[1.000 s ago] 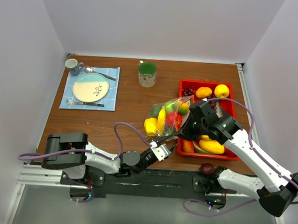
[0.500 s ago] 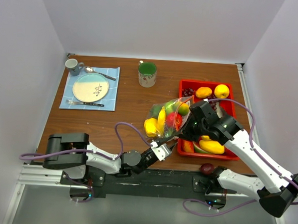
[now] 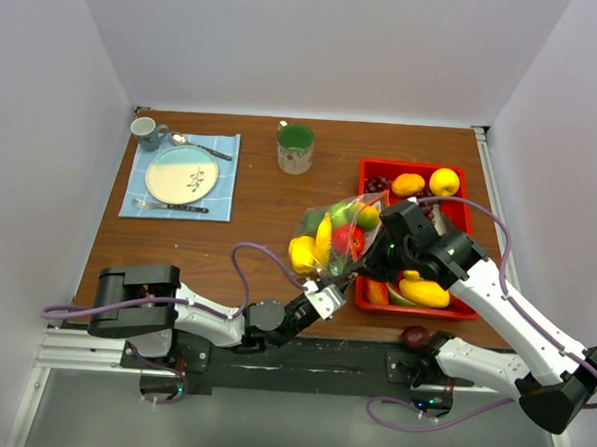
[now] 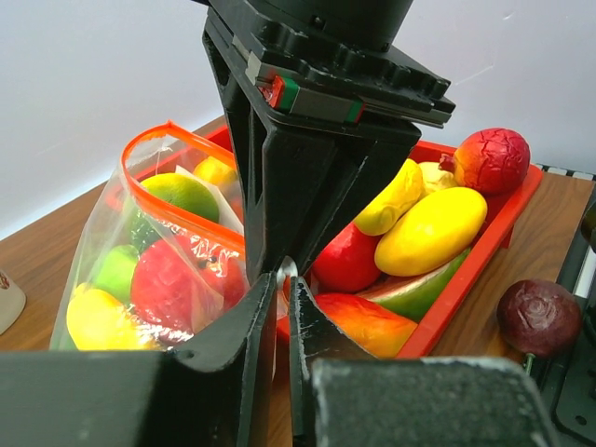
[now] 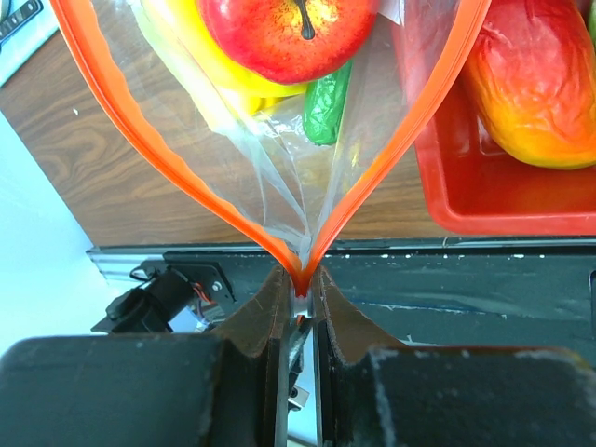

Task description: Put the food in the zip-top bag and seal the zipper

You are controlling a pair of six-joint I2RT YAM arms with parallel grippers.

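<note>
I see my left gripper's fingers crowding the white slider, so next I open that gripper and pinch the zipper's near end point(image 5: 301, 279) before my right gripper pulls the slider along.
The clear zip-top bag point(image 3: 330, 235) hangs just left of the red tray point(image 3: 411, 169) with its mouth gaping. The orange zipper point(image 5: 121, 121) spreads in a V from its near end. Inside lie food pieces: a red apple point(image 5: 289, 23), a banana, a lemon and green pieces point(image 4: 182, 194). My right gripper point(image 5: 300, 289) is shut on the zipper's near end. Directly under it, my left gripper point(image 4: 284, 284) has its jaws pressed almost together on the bag's corner. More food fills the tray, such as a yellow mango point(image 4: 430, 228). A purple fruit point(image 3: 414, 337) sits at the table's near edge.
A green mug point(image 3: 294, 148) stands at the back centre. A plate point(image 3: 182, 174) on a blue mat with a fork and spoon, and a grey cup point(image 3: 143, 128), occupy the back left. The right arm reaches over the tray's front half.
My left gripper's jaws have closed in on the bag's corner and edged slightly toward it. The right gripper and the bag have stayed put.
</note>
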